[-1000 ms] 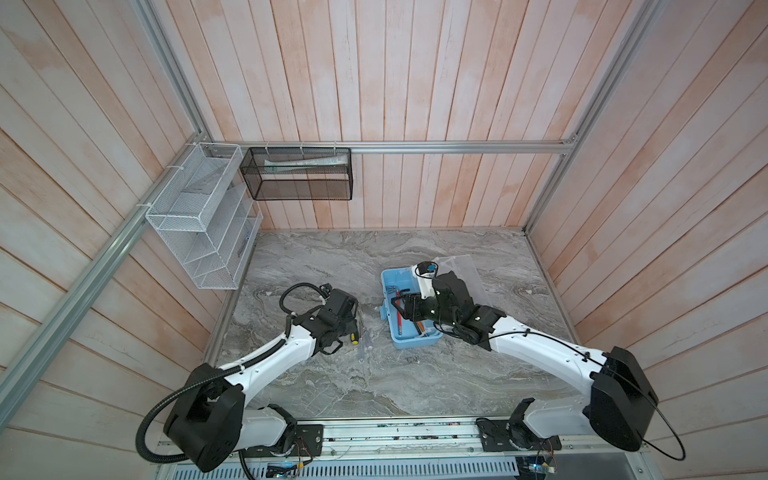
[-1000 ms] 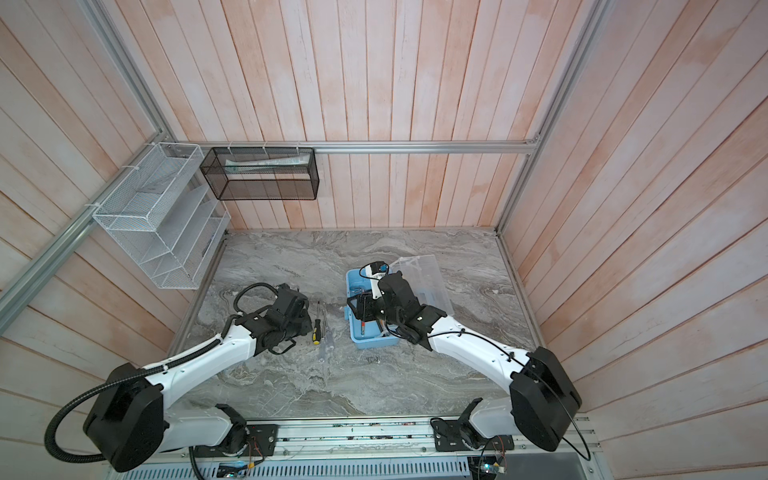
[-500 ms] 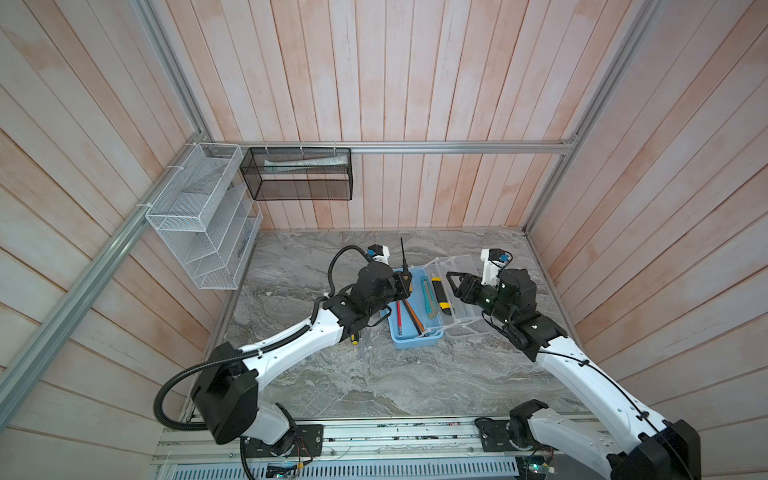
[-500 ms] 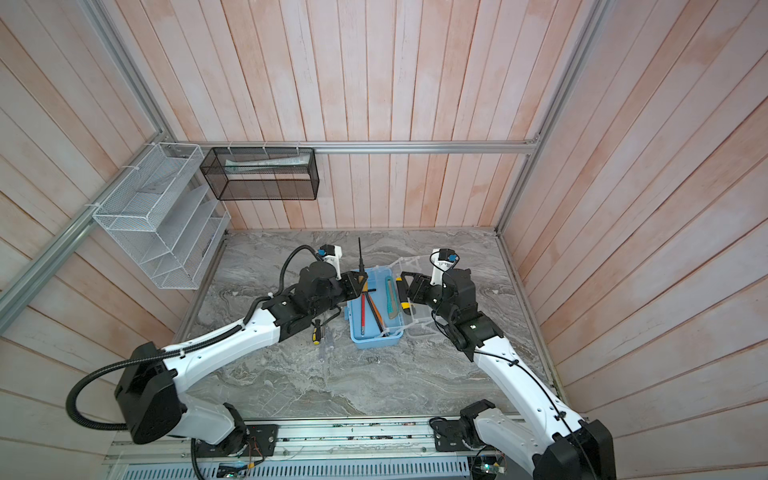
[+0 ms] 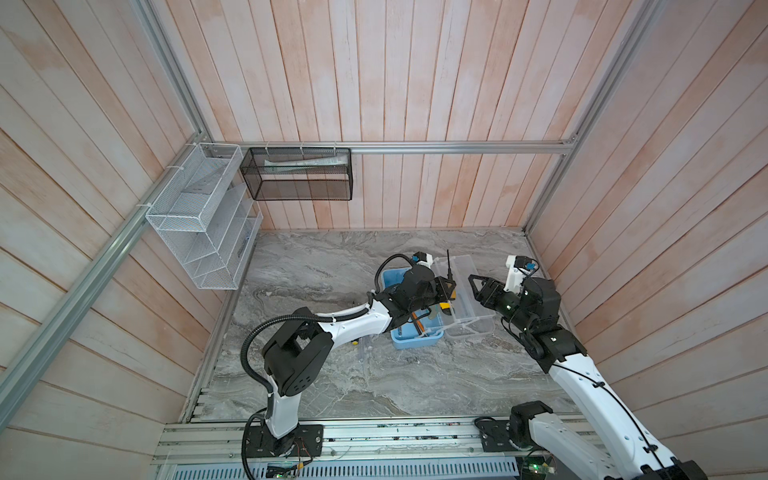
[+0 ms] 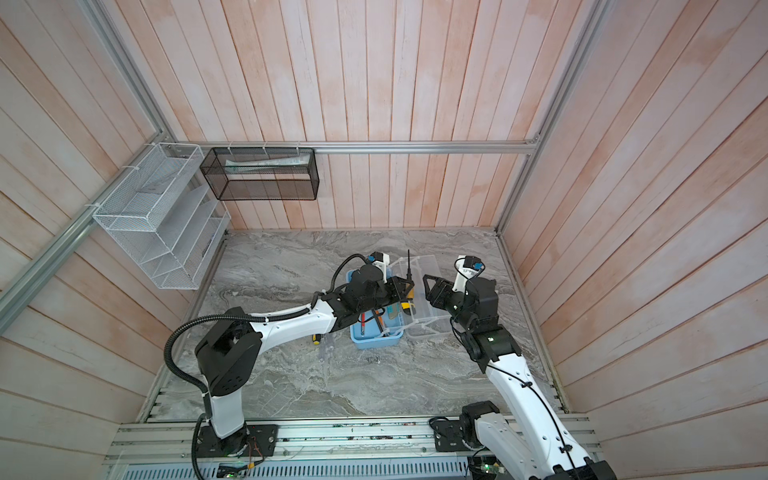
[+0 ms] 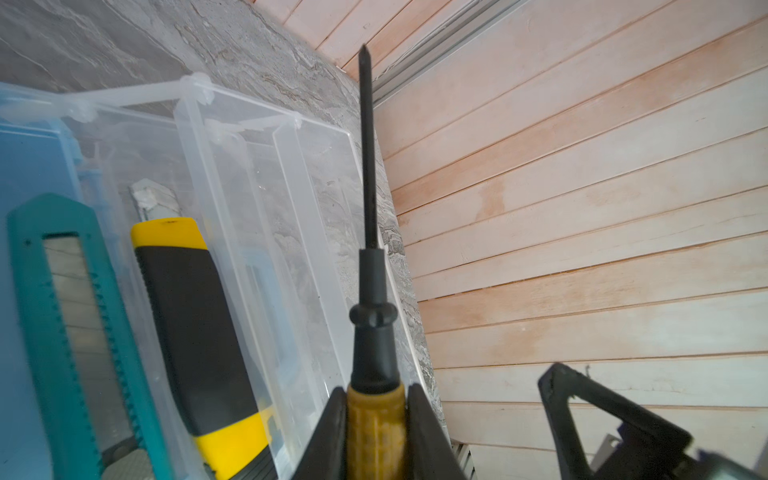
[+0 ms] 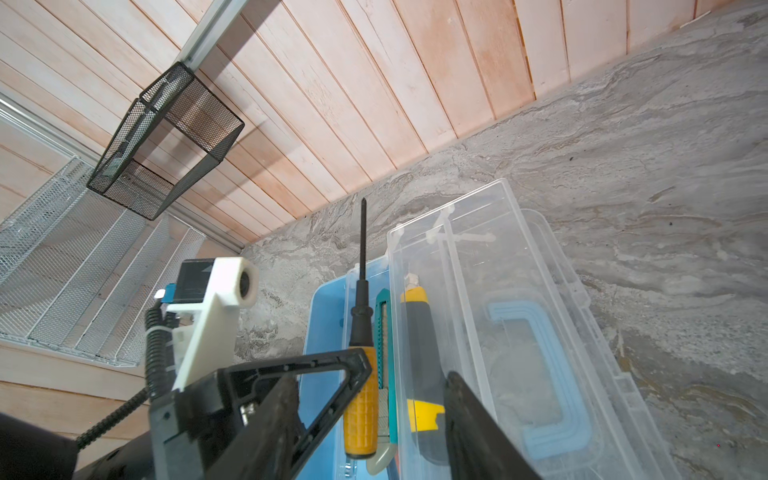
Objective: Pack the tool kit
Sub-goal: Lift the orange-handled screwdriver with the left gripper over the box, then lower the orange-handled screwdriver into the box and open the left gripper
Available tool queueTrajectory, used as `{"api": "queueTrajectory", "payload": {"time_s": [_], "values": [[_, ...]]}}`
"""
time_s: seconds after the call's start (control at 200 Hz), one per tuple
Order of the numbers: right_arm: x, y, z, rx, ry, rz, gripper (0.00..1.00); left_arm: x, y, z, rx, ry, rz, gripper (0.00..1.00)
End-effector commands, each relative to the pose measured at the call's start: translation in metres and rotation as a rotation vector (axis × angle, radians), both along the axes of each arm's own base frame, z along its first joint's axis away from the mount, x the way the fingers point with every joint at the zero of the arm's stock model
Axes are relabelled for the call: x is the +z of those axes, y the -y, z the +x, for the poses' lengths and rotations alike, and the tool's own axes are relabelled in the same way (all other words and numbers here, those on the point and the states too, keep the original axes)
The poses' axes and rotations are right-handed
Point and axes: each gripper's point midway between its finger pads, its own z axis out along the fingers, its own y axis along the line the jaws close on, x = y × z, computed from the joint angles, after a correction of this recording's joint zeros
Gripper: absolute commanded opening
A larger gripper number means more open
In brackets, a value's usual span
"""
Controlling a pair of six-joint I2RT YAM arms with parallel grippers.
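Note:
The screwdriver will go down from my left gripper into the narrow clear compartment (image 5: 454, 288) (image 7: 309, 342) beside the yellow-and-black utility knife.
The tool kit is a blue box (image 5: 411, 343) with a clear tray and a clear lid (image 5: 473, 303) swung open to its right. A teal cutter (image 7: 75, 332) and a yellow-and-black utility knife (image 7: 195, 316) lie in the tray. My left gripper (image 7: 376, 395) is shut on the yellow handle of a screwdriver (image 7: 370, 208). It hovers over the box's right side, with the black shaft pointing at the back wall (image 5: 449, 266). My right gripper (image 5: 478, 291) hangs open just right of it, above the lid, holding nothing. In the right wrist view the screwdriver handle (image 8: 361, 399) shows between my own fingers.
A second small yellow-and-black screwdriver (image 6: 316, 338) lies on the marble left of the box. Red and orange tools (image 6: 370, 320) lie in the blue base. A white wire rack (image 5: 199, 220) and a black mesh basket (image 5: 299, 174) hang on the left and back walls.
The left gripper has come up from the table left of the box, carrying the screwdriver over the box. The right gripper has pulled back from the box to the right and risen.

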Motion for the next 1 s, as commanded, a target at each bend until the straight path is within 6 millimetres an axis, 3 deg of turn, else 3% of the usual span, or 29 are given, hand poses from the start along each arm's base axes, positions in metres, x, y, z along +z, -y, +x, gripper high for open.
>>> {"api": "queueTrajectory", "payload": {"time_s": [0.0, 0.53, 0.845, 0.995], "values": [[-0.007, 0.001, -0.006, 0.021, -0.008, -0.015, 0.56, 0.009, 0.010, 0.005, 0.012, -0.011, -0.062, 0.00], [-0.022, 0.006, -0.013, 0.026, -0.024, -0.003, 0.56, -0.028, 0.026, 0.004, 0.009, -0.108, -0.012, 0.00], [-0.025, 0.006, -0.011, 0.026, -0.030, -0.001, 0.56, -0.034, 0.027, 0.003, 0.001, -0.115, 0.001, 0.25], [-0.027, 0.004, -0.010, 0.033, -0.035, 0.002, 0.56, -0.031, 0.027, 0.004, -0.007, -0.107, 0.000, 0.27]]}}
